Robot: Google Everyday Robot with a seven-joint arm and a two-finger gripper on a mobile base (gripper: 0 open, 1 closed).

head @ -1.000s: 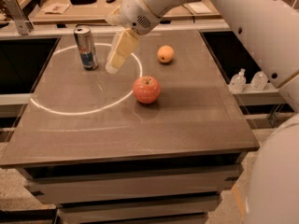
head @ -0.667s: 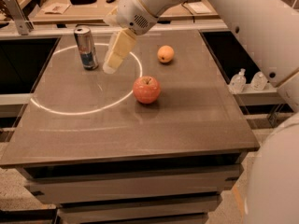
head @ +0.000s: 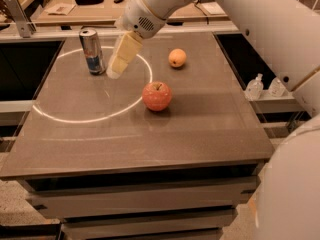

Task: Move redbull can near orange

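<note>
The redbull can has to move near the orange, so next my gripper closes on the upper half (head: 91,43) of it.
The redbull can (head: 92,50), tall, silver with a blue lower band, stands upright at the table's back left. The orange (head: 177,57), small and round, lies at the back middle-right. My gripper (head: 116,70) hangs from the white arm that comes in from the upper right. Its cream fingers point down-left, just to the right of the can and apart from it. It holds nothing that I can see.
A larger red apple (head: 156,96) lies mid-table, in front of the orange. A bright ring of light marks the grey tabletop (head: 150,139). Two small clear bottles (head: 255,88) stand on a ledge at the right. A cluttered bench runs along the back.
The gripper has moved a little to the left and down, closer to the can. The can and both fruits have not moved.
</note>
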